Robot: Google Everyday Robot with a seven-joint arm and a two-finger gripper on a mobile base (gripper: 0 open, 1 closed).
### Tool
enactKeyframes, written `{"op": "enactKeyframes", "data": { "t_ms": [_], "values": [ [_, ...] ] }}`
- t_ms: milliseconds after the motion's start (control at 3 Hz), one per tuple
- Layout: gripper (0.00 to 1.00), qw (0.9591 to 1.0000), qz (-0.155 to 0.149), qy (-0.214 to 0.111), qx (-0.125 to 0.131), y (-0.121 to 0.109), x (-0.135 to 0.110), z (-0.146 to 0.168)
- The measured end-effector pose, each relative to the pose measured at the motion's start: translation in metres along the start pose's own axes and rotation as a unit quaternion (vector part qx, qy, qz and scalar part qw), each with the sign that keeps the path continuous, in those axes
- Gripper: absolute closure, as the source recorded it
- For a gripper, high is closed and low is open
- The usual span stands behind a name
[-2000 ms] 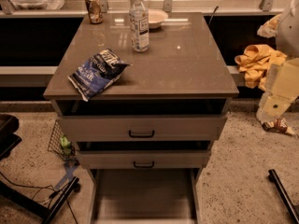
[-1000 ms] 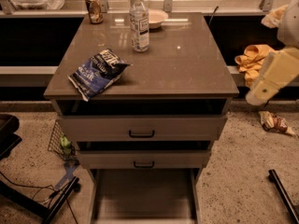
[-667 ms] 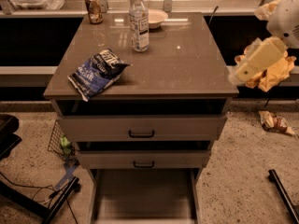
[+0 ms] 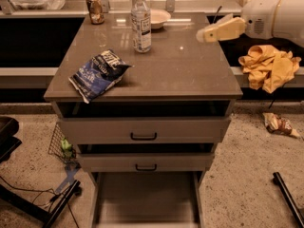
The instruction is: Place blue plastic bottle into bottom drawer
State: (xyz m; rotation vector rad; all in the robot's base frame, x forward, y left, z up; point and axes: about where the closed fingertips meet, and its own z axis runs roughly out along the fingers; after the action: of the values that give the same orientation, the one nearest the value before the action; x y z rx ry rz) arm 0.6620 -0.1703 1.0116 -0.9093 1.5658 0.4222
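Observation:
I will move my gripper to the plastic bottle next, and then close it around the middle of the bottle, at the bottle's label (image 4: 141, 23).
The plastic bottle (image 4: 141, 22) stands upright at the back middle of the cabinet top (image 4: 190, 70); it is clear, with a white cap and a white-and-blue label. The bottom drawer (image 4: 145, 198) is pulled open below the two shallower drawers and its grey floor shows. My gripper (image 4: 209, 33) hangs over the right rear part of the cabinet top and points left. It is well to the right of the bottle, apart from it, and holds nothing that I can see.
A blue foil snack bag (image 4: 98, 73) lies on the front left of the top. A brown can (image 4: 95, 7) and a white bowl (image 4: 159, 18) stand at the back. A yellow cloth (image 4: 268, 65) lies on the right ledge, and a wrapper (image 4: 280, 125) on the floor.
My arm has moved from the right of the cabinet and swung left, so the gripper now reaches over the right rear of the top. Nothing else moved.

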Motion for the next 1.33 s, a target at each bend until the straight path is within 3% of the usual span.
{"op": "enactKeyframes", "data": {
  "t_ms": [333, 667, 1333],
  "values": [
    [0.0, 0.9969, 0.032, -0.06, 0.039, -0.016, -0.013, 0.03],
    [0.0, 0.9949, 0.035, -0.071, 0.062, -0.027, -0.02, 0.032],
    [0.0, 0.9944, 0.033, -0.095, 0.031, -0.026, -0.02, 0.107]
  ]
}}
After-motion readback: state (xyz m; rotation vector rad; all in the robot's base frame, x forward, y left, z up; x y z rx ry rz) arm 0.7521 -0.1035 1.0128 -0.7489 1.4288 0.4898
